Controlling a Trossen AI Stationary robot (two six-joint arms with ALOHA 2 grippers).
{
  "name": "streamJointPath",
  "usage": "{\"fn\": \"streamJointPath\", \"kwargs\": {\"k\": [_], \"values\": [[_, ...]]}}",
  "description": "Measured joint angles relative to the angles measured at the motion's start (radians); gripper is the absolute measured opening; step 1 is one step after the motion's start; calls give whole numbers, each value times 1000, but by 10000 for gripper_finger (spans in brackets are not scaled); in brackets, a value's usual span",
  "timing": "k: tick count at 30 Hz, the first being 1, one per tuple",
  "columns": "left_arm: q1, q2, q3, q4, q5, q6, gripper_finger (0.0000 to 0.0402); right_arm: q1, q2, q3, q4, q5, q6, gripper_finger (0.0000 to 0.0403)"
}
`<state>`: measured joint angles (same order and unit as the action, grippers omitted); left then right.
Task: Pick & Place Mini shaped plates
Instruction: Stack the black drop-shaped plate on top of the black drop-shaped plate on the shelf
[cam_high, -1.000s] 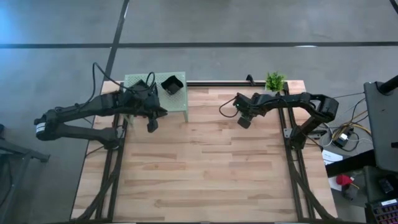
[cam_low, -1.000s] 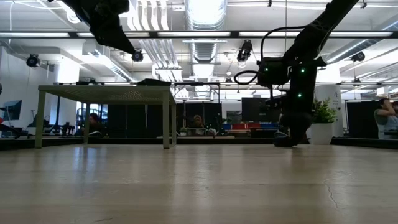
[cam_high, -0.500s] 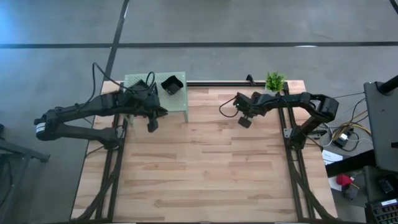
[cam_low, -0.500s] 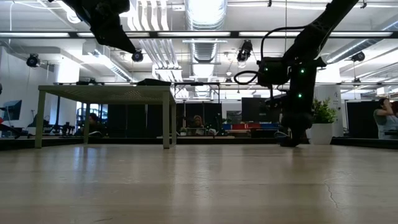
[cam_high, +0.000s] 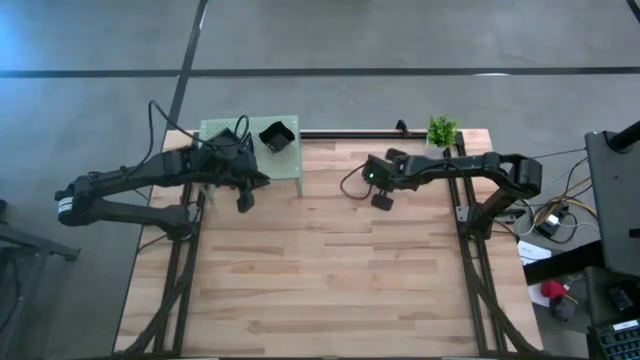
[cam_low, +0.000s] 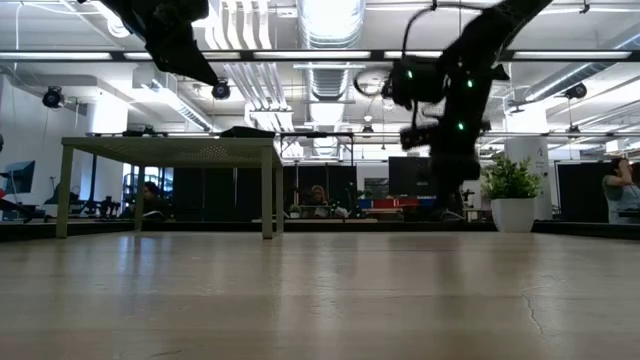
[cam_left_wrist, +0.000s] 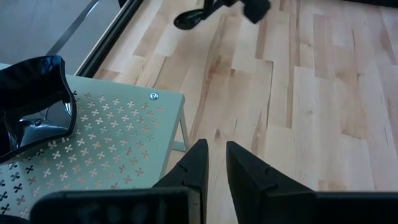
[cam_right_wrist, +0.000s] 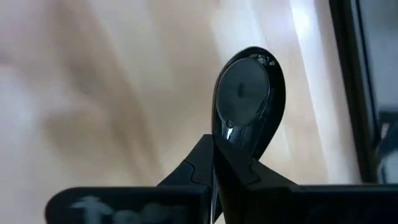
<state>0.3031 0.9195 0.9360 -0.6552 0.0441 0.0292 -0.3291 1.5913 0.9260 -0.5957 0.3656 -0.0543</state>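
Next, my right gripper sets the leaf plate on the bare wood in the table's middle (cam_high: 286, 267), nearer than the green stand.
A leaf-shaped mini black plate (cam_right_wrist: 249, 87) is in my right gripper (cam_high: 381, 200), which is shut on it above the far middle of the table, left of the small potted plant (cam_high: 441, 130). In the low view that gripper (cam_low: 450, 205) hangs just off the tabletop. A square black mini plate (cam_high: 277, 136) rests on the perforated top of the green stand (cam_high: 240, 158) at the far left. My left gripper (cam_left_wrist: 215, 167) hovers beside the stand's near edge, its fingers a little apart with nothing between them. My right gripper pinches the leaf plate by its narrow end (cam_right_wrist: 231, 132) between the two fingers. They slant steeply down at it from the table's right side. The plate's wide end juts out beyond the fingertips, and the plate is lifted off the table.
The stand's legs (cam_low: 267, 190) rest on the table at the far left. The potted plant (cam_low: 512, 190) stands at the far right corner. A cable (cam_high: 350, 186) loops off my right arm. Bare wood fills the table's middle and near half (cam_high: 320, 280). People sit in the room behind.
My right gripper has swung toward the table's left edge, away from the potted plant, and has risen off the tabletop. Most of that came in the last half second. My left arm has kept still.
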Motion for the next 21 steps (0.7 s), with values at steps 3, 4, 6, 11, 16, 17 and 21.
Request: {"fn": "streamJointPath", "kwargs": {"k": [3, 4, 6, 11, 16, 17, 21], "values": [[0, 0, 0, 0, 0, 0, 49, 93, 0, 56, -1, -1, -41, 8], [0, 0, 0, 0, 0, 0, 48, 126, 0, 74, 0, -3, -53, 8], [0, 0, 0, -1, 0, 0, 49, 194, 4, 114, 1, -7, -76, 8], [0, 0, 0, 0, 9, 1, 48, 349, 56, 226, 10, -10, -153, 8], [-13, 0, 0, -1, 83, 5, 49, 444, 176, 359, 11, -59, -231, 8], [-20, 0, 0, -3, 94, 15, 49, 458, 207, 389, 7, -63, -252, 8], [-70, 0, 0, -15, 98, 56, 49, 497, 318, 508, 9, -135, -356, 8]]}}
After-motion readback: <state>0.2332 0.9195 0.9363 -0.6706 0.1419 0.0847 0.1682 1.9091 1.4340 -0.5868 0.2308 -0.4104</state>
